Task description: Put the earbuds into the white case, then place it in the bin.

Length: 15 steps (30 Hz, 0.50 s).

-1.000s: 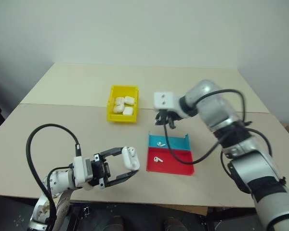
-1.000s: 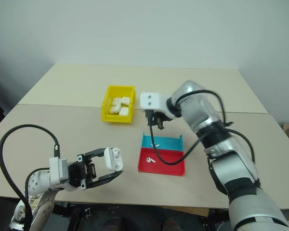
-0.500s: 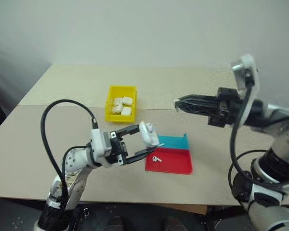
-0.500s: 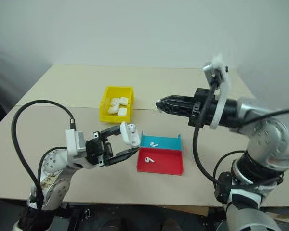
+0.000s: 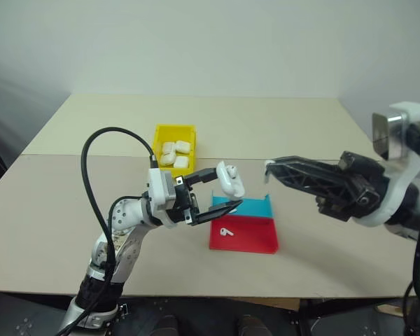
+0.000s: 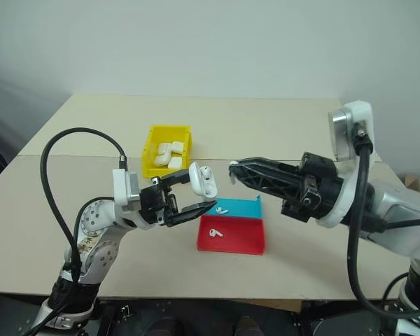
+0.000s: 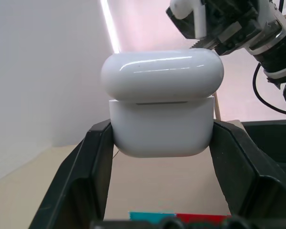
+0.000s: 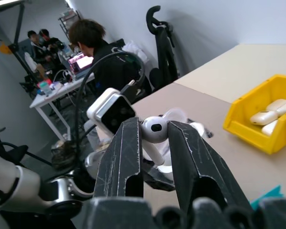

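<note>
Next, I let go of the earbud with my right gripper in the empty slot of the white case point(image 5: 236, 184) point(image 8: 170, 150), next to the earbud that is already there.
My left gripper point(image 5: 228, 187) is shut on the white case point(image 5: 229, 180), holding it in the air above the left end of the tray. The case's sides point(image 7: 162, 129) sit between the two black fingers point(image 7: 97, 157). My right gripper point(image 5: 269, 168) points left toward the case, shut on one of the earbuds point(image 8: 152, 130) at its fingertips; its tip is a short gap to the right of the case. Two more earbuds lie in the tray, one point(image 5: 226, 231) on the red half and one point(image 6: 220, 210) on the blue half. The yellow bin point(image 5: 175, 128) stands behind and holds several white cases.
The flat red and blue tray point(image 5: 255, 239) lies on the beige table point(image 5: 91, 126) below both grippers. A black cable point(image 5: 98, 140) loops up from the left arm. People sit at desks in the background of the right wrist view point(image 8: 93, 43).
My right gripper has drawn back from over the tray and rolled to point left at the case. My left gripper has carried the case up and to the right.
</note>
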Each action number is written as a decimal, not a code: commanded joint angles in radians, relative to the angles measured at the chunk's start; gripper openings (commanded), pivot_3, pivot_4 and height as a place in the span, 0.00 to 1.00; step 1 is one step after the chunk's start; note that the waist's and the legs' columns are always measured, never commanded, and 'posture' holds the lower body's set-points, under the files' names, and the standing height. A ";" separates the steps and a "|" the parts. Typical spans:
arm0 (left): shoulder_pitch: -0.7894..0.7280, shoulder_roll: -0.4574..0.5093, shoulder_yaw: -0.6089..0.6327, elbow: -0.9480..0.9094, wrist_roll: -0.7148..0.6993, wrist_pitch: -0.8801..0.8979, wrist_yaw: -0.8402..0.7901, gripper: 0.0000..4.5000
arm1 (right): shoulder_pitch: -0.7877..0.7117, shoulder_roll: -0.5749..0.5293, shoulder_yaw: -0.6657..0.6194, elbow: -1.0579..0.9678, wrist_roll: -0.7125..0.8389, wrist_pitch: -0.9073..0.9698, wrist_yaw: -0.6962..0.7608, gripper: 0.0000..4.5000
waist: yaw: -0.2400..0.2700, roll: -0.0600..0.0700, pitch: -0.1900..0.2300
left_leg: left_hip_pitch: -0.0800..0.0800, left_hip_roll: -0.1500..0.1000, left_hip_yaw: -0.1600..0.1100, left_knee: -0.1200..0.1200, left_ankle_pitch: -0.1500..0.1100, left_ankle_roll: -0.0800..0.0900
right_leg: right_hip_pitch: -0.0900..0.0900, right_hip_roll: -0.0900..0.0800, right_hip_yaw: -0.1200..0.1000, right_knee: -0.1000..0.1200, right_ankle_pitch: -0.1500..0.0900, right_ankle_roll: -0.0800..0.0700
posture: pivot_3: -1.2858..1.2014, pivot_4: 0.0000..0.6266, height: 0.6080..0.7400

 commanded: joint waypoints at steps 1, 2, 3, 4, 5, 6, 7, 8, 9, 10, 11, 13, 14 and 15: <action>-0.014 -0.010 0.009 -0.021 -0.043 0.011 -0.013 0.61 | 0.014 -0.028 0.046 -0.054 0.024 -0.148 -0.006 0.13 | -0.004 0.000 0.000 | 0.000 0.000 0.000 0.000 0.000 0.000 | 0.000 0.000 0.000 0.000 0.000 0.000 | 0.52 0.24 1.00; -0.013 -0.010 0.010 -0.025 -0.051 0.018 -0.014 0.61 | 0.019 -0.034 0.062 -0.061 0.024 -0.172 -0.010 0.13 | -0.004 0.000 0.000 | 0.000 0.000 0.000 0.000 0.000 0.000 | 0.000 0.000 0.000 0.000 0.000 0.000 | 0.52 0.24 1.00; -0.013 -0.011 0.010 -0.027 -0.056 0.022 -0.014 0.61 | 0.023 -0.042 0.074 -0.066 0.024 -0.193 -0.012 0.13 | -0.003 0.000 0.000 | 0.000 0.000 0.000 0.000 0.000 0.000 | 0.000 0.000 0.000 0.000 0.000 0.000 | 0.52 0.24 1.00; -0.007 -0.011 0.010 -0.038 -0.074 0.036 -0.018 0.61 | 0.013 -0.047 0.095 -0.076 0.024 -0.214 -0.027 0.13 | -0.002 0.000 0.000 | 0.001 0.000 -0.001 0.000 0.000 0.000 | 0.001 0.000 0.000 0.000 0.000 0.000 | 0.52 0.24 1.00; -0.002 -0.009 0.010 -0.048 -0.088 0.047 -0.025 0.61 | 0.003 -0.051 0.116 -0.082 0.024 -0.232 -0.035 0.13 | -0.002 0.000 0.000 | 0.000 0.000 -0.001 0.000 0.000 0.000 | 0.001 0.000 0.000 0.000 0.000 0.000 | 0.52 0.24 1.00; 0.004 -0.007 0.011 -0.057 -0.104 0.056 -0.035 0.61 | -0.004 -0.053 0.134 -0.087 0.024 -0.248 -0.040 0.13 | -0.002 0.000 0.000 | 0.000 0.000 -0.001 0.000 0.000 0.000 | 0.001 0.000 0.000 0.000 0.000 0.000 | 0.52 0.24 1.00; 0.008 -0.004 0.011 -0.065 -0.115 0.065 -0.040 0.61 | -0.010 -0.056 0.148 -0.090 0.024 -0.262 -0.046 0.13 | -0.002 0.000 0.000 | 0.000 0.000 -0.001 0.000 0.000 0.000 | 0.001 0.000 0.000 0.000 0.000 0.000 | 0.52 0.24 1.00; 0.012 -0.003 0.012 -0.070 -0.119 0.069 -0.041 0.61 | -0.012 -0.059 0.159 -0.091 0.024 -0.272 -0.049 0.13 | -0.002 0.000 0.000 | 0.000 0.000 -0.001 0.000 0.000 0.000 | 0.000 0.000 0.000 -0.001 0.000 0.000 | 0.52 0.24 1.00; 0.014 -0.002 0.012 -0.074 -0.121 0.072 -0.040 0.61 | -0.013 -0.062 0.167 -0.093 0.024 -0.282 -0.050 0.13 | -0.001 0.000 0.000 | 0.000 0.000 -0.001 0.000 0.000 0.000 | 0.000 0.000 0.000 -0.001 0.000 0.000 | 0.52 0.24 1.00; 0.015 -0.003 0.012 -0.076 -0.124 0.074 -0.040 0.61 | -0.015 -0.069 0.176 -0.096 0.024 -0.288 -0.050 0.13 | -0.001 0.000 0.000 | 0.000 0.000 -0.001 0.000 0.000 0.000 | 0.000 0.000 0.000 -0.001 0.000 0.000 | 0.52 0.24 1.00; 0.016 -0.005 0.012 -0.079 -0.125 0.076 -0.040 0.61 | -0.014 -0.075 0.182 -0.099 0.024 -0.294 -0.049 0.13 | 0.000 0.000 0.000 | 0.000 0.000 -0.001 0.000 0.000 0.000 | 0.000 0.000 0.000 -0.001 0.000 0.000 | 0.52 0.24 1.00; 0.014 -0.008 0.011 -0.081 -0.125 0.078 -0.042 0.61 | -0.012 -0.081 0.202 -0.104 0.024 -0.303 -0.051 0.13 | 0.001 0.000 0.000 | 0.000 0.000 -0.001 0.000 0.000 0.000 | 0.000 0.000 0.000 -0.001 0.000 0.000 | 0.52 0.24 1.00; 0.013 -0.008 0.010 -0.082 -0.123 0.082 -0.039 0.61 | -0.009 -0.084 0.208 -0.106 0.024 -0.307 -0.052 0.13 | 0.002 0.000 0.000 | 0.000 0.000 -0.001 0.000 0.000 0.000 | 0.001 0.000 0.000 -0.001 0.000 0.000 | 0.52 0.24 1.00; 0.012 -0.008 0.010 -0.083 -0.121 0.084 -0.037 0.61 | -0.006 -0.087 0.213 -0.108 0.024 -0.311 -0.051 0.13 | 0.002 0.000 0.000 | 0.000 0.000 -0.001 0.000 0.000 0.000 | 0.001 0.000 0.000 -0.001 0.000 0.000 | 0.52 0.24 1.00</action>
